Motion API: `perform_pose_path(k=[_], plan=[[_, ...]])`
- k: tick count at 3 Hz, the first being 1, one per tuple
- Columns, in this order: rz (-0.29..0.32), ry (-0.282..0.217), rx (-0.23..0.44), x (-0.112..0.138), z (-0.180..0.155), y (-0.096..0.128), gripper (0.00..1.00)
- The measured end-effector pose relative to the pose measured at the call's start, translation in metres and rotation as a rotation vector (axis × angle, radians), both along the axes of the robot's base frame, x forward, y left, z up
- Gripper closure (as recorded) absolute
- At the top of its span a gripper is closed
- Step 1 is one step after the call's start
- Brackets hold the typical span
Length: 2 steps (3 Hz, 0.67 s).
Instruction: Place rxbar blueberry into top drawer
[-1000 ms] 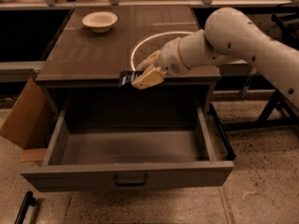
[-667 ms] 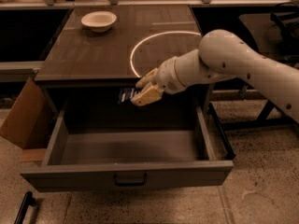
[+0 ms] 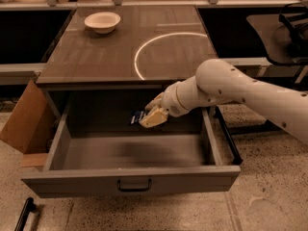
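Observation:
Next, my gripper lets go of the rxbar blueberry on the back part of the top drawer's bottom (image 3: 141, 125), midway between its sides.
The top drawer (image 3: 130, 179) stands pulled out wide, a grey metal box with a small dark handle (image 3: 134, 185) on its front panel. My gripper (image 3: 148, 116) reaches in from the right over the back of the drawer, below the counter edge. It is shut on the rxbar blueberry (image 3: 138, 117), a dark navy bar whose end sticks out to the left of the cream fingers (image 3: 155, 117). The bar hangs above the drawer floor, not touching it.
A cream bowl (image 3: 102, 21) sits at the back left of the brown counter (image 3: 96, 57), which bears a white ring mark (image 3: 168, 52). A cardboard flap (image 3: 24, 124) leans at the drawer's left. A dark chair (image 3: 288, 32) stands at right.
My gripper has carried the bar forward off the counter edge and down into the open drawer space. The drawer and bowl have not moved.

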State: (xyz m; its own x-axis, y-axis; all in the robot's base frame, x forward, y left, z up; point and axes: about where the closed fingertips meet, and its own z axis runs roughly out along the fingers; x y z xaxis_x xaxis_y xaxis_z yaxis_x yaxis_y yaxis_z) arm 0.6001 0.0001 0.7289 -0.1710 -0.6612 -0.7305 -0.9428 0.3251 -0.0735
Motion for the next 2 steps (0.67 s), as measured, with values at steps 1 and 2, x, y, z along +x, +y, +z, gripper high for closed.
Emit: perform_pose_path(k=[1, 2], plan=[[-0.023, 0.005, -0.008, 0.01, -0.025, -0.002, 1.0], [-0.048, 0.005, 0.009, 0.02, -0.07, 0.001, 1.0]])
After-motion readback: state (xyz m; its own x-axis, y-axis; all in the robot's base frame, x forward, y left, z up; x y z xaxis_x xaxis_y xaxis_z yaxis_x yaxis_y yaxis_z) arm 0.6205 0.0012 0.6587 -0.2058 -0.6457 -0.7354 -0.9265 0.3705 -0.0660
